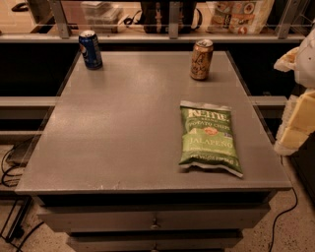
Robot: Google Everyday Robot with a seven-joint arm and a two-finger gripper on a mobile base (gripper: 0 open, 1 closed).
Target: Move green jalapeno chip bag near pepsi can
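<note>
My gripper is heading to the green jalapeno chip bag's middle point(209, 137) next. It should close there and bunch the bag between its fingers.
The green jalapeno chip bag point(209, 137) lies flat on the right side of the grey table point(123, 128), lettering up, near the front edge. The pepsi can point(90, 49), blue with a silver top, stands upright at the table's far left corner. My gripper point(298, 120) shows as pale white and yellowish parts at the right edge of the view, beside the table and to the right of the bag, not touching it. It holds nothing that I can see.
A tan-gold can point(201, 59) with dark script stands upright at the far right of the table, behind the bag. A railing and shelf with bags and boxes point(236, 15) run behind the table. Cables point(10, 167) lie on the floor at left.
</note>
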